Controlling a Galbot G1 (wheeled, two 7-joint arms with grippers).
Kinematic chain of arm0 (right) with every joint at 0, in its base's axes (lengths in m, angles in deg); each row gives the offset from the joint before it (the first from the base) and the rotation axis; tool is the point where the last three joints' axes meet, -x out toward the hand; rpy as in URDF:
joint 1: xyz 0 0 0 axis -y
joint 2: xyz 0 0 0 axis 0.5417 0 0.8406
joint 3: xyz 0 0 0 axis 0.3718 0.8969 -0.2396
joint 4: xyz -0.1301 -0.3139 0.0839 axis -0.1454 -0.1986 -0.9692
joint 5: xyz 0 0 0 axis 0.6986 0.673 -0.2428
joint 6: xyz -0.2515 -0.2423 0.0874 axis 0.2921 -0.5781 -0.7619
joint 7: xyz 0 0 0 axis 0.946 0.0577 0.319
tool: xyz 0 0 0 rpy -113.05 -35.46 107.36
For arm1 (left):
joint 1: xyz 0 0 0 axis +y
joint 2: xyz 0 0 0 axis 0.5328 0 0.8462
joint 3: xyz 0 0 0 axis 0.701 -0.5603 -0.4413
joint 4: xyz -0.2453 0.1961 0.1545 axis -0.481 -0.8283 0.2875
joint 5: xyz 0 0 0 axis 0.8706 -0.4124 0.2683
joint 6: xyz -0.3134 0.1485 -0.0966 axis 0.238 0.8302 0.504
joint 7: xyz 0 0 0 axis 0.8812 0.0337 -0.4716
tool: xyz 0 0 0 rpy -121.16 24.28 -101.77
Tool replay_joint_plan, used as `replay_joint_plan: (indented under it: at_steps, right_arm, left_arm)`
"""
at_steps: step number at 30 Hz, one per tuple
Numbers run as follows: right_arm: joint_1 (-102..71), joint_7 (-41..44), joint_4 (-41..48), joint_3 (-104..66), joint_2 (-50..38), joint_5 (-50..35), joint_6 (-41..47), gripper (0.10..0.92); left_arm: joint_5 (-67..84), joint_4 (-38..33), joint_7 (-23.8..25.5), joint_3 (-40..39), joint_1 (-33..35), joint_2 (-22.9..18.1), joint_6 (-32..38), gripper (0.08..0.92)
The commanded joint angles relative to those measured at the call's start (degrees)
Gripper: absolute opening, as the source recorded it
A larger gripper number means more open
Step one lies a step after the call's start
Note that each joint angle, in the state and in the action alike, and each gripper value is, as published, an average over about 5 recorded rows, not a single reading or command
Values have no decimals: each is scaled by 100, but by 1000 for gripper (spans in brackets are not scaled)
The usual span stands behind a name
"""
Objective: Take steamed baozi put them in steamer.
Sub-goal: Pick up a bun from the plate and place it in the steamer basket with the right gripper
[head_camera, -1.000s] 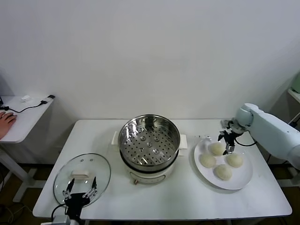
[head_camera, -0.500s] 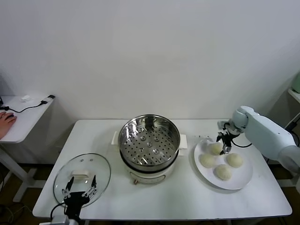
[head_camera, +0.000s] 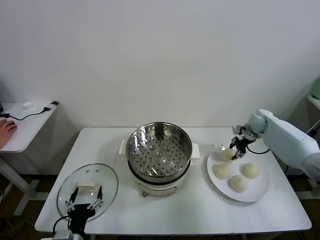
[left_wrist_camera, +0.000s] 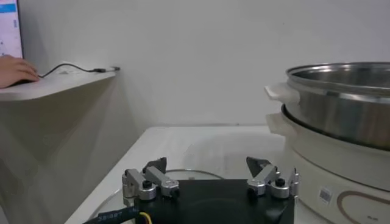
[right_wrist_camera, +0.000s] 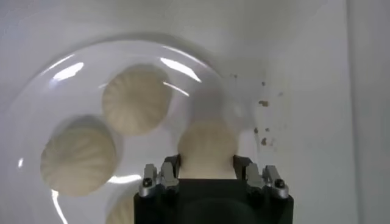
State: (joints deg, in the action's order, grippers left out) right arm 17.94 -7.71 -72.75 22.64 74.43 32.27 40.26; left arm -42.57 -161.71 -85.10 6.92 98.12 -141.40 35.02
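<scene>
The robot's right gripper should release the baozi on the back part of the steel steamer's holed bottom (head_camera: 159,140), close to the steamer's back side.
My right gripper (head_camera: 234,151) is shut on one steamed baozi (head_camera: 223,155) and holds it just above the far left part of the white plate (head_camera: 260,192). In the right wrist view that bun (right_wrist_camera: 207,145) fills the space between the fingers of the gripper (right_wrist_camera: 206,162). Three more baozi (head_camera: 221,171) (head_camera: 250,170) (head_camera: 238,183) lie on the plate. The steel steamer (head_camera: 159,150) stands with nothing in it at the table's middle, left of the plate. My left gripper (head_camera: 85,201) waits open at the front left over the glass lid.
A round glass lid (head_camera: 87,187) with a white handle lies at the table's front left. The steamer's side (left_wrist_camera: 347,103) rises close beside the left gripper (left_wrist_camera: 207,165). A side desk (head_camera: 25,125) with a person's hand stands far left.
The right gripper moved a little left and closed on the far bun, then raised it slightly off its place on the plate. The left arm rose slightly.
</scene>
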Motion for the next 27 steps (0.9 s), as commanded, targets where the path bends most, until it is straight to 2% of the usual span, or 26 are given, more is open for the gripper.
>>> replay_joint_plan:
  at_steps: [1,7,13,19,27]
  right_arm:
    - [2745,347,-1805,1871,-240,-1222,-234,594]
    - [3740,316,-3005,2268,591,-1841,-763,594]
    - [3512,-158,-3699,2406,1492,-1462,-1751,594]
    - [2744,-545,-3309,2467,2023,-44,-2874,594]
    - [1668,-902,-2005,2087,2353,1722,-3462,597]
  left_arm:
    - [-10,-72,5,-59,17,30,-21,823]
    - [-34,-157,17,-131,52,46,-54,823]
    - [-64,-218,18,-139,85,62,-56,823]
    - [-113,-262,9,-141,128,10,-40,823]
    - [-201,-259,5,-159,139,-67,-15,823]
